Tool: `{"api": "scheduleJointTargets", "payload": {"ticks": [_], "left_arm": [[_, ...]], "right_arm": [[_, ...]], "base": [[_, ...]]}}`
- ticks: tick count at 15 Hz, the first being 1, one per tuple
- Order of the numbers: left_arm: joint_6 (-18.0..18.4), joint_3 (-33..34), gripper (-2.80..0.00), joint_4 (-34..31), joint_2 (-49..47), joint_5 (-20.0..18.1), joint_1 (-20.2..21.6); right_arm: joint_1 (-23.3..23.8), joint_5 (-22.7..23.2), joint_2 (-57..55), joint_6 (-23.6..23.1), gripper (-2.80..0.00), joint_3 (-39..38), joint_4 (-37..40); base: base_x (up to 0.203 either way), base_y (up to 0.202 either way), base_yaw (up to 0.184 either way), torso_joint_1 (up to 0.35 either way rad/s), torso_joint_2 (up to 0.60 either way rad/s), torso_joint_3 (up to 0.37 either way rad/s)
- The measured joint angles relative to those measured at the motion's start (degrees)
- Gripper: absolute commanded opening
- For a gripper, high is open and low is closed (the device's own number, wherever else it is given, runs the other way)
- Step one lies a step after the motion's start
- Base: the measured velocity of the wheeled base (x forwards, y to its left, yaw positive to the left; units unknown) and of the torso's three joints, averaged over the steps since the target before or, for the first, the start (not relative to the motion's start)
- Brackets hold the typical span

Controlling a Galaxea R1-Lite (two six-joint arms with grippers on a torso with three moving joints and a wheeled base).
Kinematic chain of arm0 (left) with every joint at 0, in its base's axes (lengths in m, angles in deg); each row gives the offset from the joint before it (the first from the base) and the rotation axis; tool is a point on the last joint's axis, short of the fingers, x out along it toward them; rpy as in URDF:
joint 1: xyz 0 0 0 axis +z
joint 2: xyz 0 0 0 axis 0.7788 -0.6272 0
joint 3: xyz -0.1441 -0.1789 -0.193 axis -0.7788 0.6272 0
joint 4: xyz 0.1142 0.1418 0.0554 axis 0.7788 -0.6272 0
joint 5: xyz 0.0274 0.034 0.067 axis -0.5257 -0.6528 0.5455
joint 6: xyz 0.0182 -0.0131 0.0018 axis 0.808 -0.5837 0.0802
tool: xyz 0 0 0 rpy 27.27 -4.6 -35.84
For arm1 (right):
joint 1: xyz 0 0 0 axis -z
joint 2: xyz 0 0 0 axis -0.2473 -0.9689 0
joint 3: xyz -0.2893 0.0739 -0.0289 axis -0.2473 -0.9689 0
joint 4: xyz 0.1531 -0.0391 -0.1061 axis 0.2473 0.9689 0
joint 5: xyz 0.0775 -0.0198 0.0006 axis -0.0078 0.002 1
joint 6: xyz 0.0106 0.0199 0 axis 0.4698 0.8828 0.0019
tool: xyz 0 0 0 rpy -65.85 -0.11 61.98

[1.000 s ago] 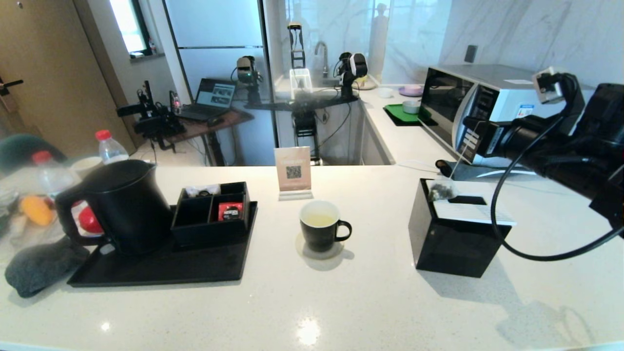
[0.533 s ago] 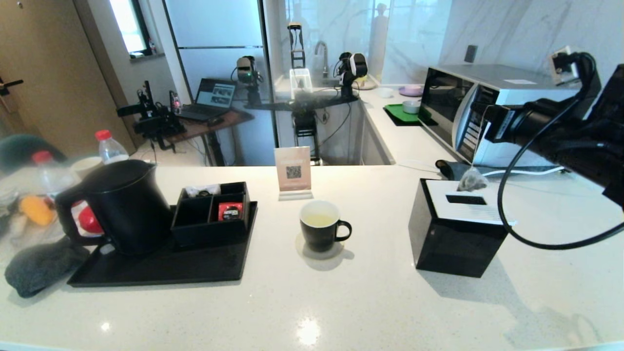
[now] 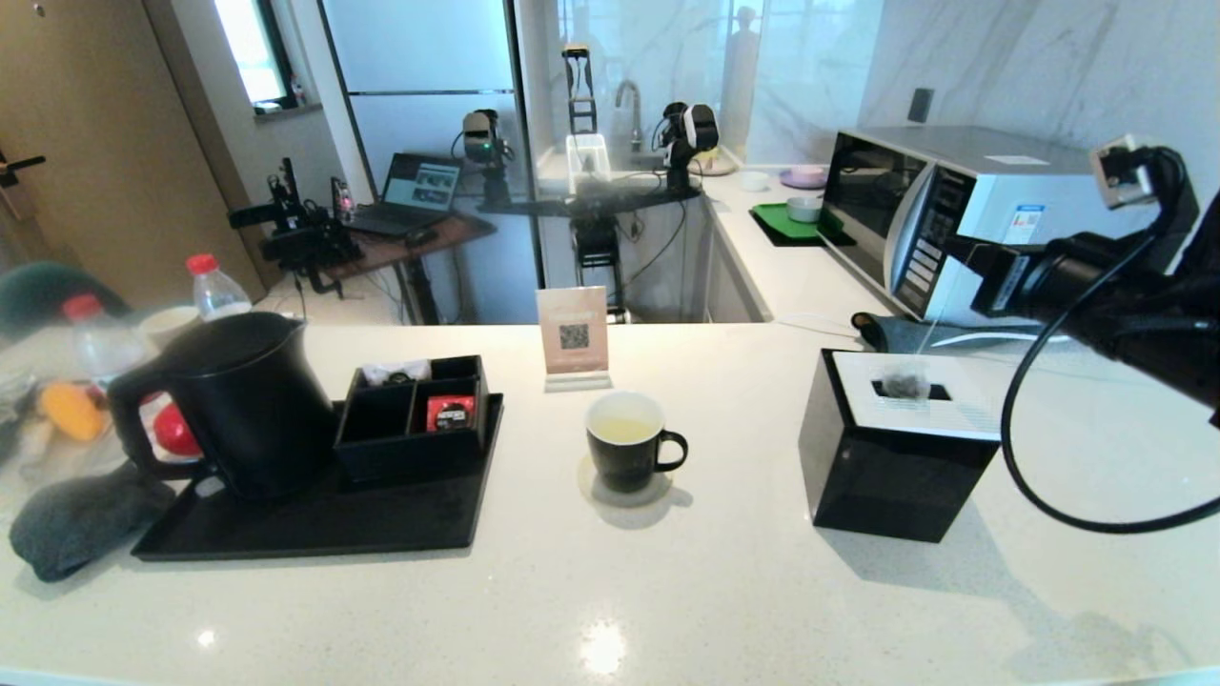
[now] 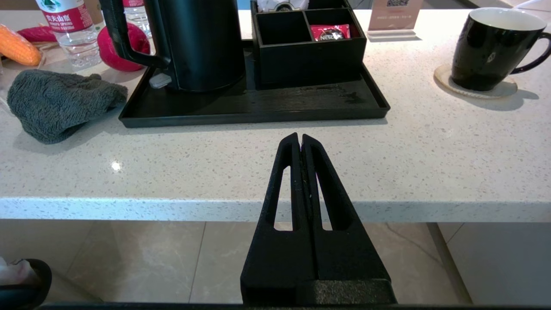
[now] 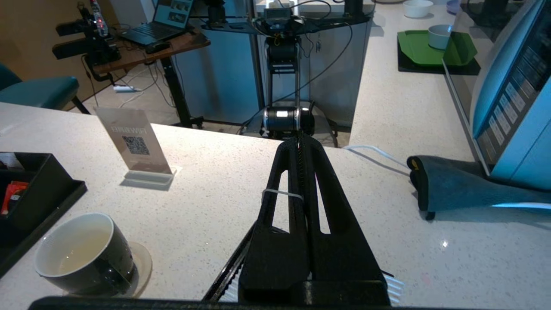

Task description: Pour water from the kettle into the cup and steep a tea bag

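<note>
The tea bag's string and tag will stay caught on one finger of my right gripper as it opens above the black tissue box [image 3: 911, 391], so opening alone won't free them right away.
The tea bag [image 3: 904, 385] hangs on its thin white string just over the slot of the black tissue box [image 3: 886, 476]. My right gripper [image 3: 953, 250] is above it and to the right, shut on the string [image 5: 282, 194], which loops round one finger; the pouch itself is hidden in the right wrist view. The black cup [image 3: 627, 448] holds pale liquid and stands on a coaster at mid-counter, left of the box. The black kettle [image 3: 238, 400] stands on the tray at far left. My left gripper [image 4: 300, 138] is shut and empty, low in front of the counter's near edge.
A black tray [image 3: 315, 534] carries a compartment box with a red packet [image 3: 450, 412]. A QR sign [image 3: 573, 333] stands behind the cup. A microwave [image 3: 953, 191] and a dark cloth [image 3: 891, 333] are at the back right. A grey cloth [image 3: 76, 519] and bottles crowd the far left.
My right gripper has drawn back to the right. The tea bag has swung from the tissue box's left corner across its top and now hangs lower, over the slot.
</note>
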Motion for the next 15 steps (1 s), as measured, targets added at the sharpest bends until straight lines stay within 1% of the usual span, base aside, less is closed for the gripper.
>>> {"api": "scheduleJointTargets", "payload": {"ticks": [5, 9, 12, 15], "left_arm": [[0.01, 0.0, -2.8, -0.02, 0.0, 0.01, 0.0], [0.01, 0.0, -2.8, -0.02, 0.0, -0.01, 0.0], [-0.01, 0.0, -2.8, -0.02, 0.0, 0.01, 0.0], [0.01, 0.0, -2.8, -0.01, 0.0, 0.01, 0.0]], "right_arm": [[1.64, 0.04, 0.08, 0.03, -2.8, -0.4, -0.06], [1.72, 0.06, 0.04, -0.33, -2.8, -3.2, -0.49], [0.93, 0.22, -0.32, 0.1, -2.8, -6.16, -5.52], [-0.54, 0.24, -0.78, 0.12, -2.8, -8.16, -6.58]], "base": [[0.0, 0.0, 0.0, 0.0, 0.0, 0.0], [0.0, 0.0, 0.0, 0.0, 0.0, 0.0], [0.0, 0.0, 0.0, 0.0, 0.0, 0.0], [0.0, 0.0, 0.0, 0.0, 0.0, 0.0]]}}
